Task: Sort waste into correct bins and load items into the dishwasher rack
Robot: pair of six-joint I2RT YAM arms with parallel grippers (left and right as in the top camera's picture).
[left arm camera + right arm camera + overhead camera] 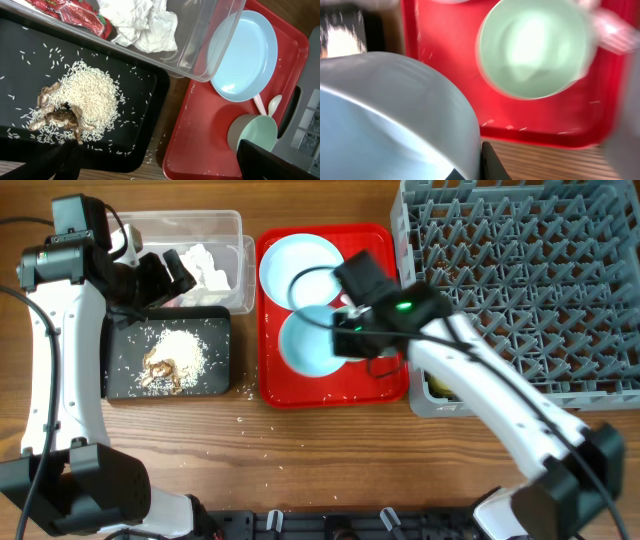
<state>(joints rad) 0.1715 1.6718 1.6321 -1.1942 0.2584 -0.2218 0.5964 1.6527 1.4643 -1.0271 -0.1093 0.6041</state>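
The pale blue bowl will leave my right gripper in the grey dishwasher rack's far corner (430,226), nearest the red tray. The bowl is now held over the red tray.
My right gripper (347,320) is over the red tray, shut on the rim of a pale blue bowl (390,115) that fills the lower left of the right wrist view. One finger (490,162) shows against its rim. A teal bowl (535,47) sits on the tray below. Overhead shows one bowl (308,340) left of that gripper and the pale blue plate (298,265) behind it. My left gripper (165,275) is open and empty above the black tray (120,375), which holds rice and brown food scraps (62,117). The clear box (190,225) holds white tissue (142,22) and a red wrapper (75,12).
The grey dishwasher rack (520,280) fills the right side. A yellowish thing (437,386) lies in its near left corner, partly under my right arm. White cutlery (272,104) lies on the red tray (330,392) beside the plate. Rice grains are scattered on the wood.
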